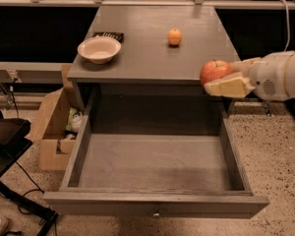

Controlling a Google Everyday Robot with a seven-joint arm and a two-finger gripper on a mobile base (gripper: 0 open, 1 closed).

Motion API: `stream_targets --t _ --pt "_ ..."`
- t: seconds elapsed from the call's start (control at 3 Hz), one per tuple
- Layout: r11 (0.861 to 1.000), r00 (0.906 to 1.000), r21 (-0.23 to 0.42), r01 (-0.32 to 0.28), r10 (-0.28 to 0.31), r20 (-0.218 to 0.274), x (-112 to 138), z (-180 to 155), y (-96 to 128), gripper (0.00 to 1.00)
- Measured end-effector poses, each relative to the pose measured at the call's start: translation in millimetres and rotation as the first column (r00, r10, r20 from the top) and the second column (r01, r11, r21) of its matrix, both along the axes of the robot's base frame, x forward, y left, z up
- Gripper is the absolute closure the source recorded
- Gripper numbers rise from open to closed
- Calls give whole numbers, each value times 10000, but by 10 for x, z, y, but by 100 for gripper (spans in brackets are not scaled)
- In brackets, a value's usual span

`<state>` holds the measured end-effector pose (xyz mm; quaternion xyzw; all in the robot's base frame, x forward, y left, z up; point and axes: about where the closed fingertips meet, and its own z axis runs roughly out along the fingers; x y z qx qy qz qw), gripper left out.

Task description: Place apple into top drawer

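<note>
My gripper should release the red apple near the middle of the top drawer's bare bottom (143, 138). The apple now hangs above the drawer's rear part.
The red apple (214, 71) with yellowish patches is held in my gripper (225, 77), whose cream fingers (228, 87) are shut around it. It hangs in the air at the front right corner of the grey table, above the right rear part of the top drawer (155, 162). The drawer is pulled fully out and its inside is bare. Its flat front carries a small metal knob (156, 213). My white arm (280, 75) comes in from the right.
On the grey tabletop (147, 43) stand a cream bowl (99, 48), a dark flat object (108, 35) behind it and a small orange fruit (174, 36). A cardboard box (51, 132) sits on the floor to the left, and dark equipment (5, 141) lies at the far left.
</note>
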<state>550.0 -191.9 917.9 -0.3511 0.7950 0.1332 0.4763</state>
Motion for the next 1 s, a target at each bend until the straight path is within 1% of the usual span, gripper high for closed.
stream_targets --t 0.33,0.67,1.0 --pt "9967 9981 705 -393 425 -451 58 -713 441 100" --pt "9899 9934 1172 -793 883 -738 69 -1542 963 100" --pt "9879 9920 1091 -1105 1164 -496 160 -2149 1352 100"
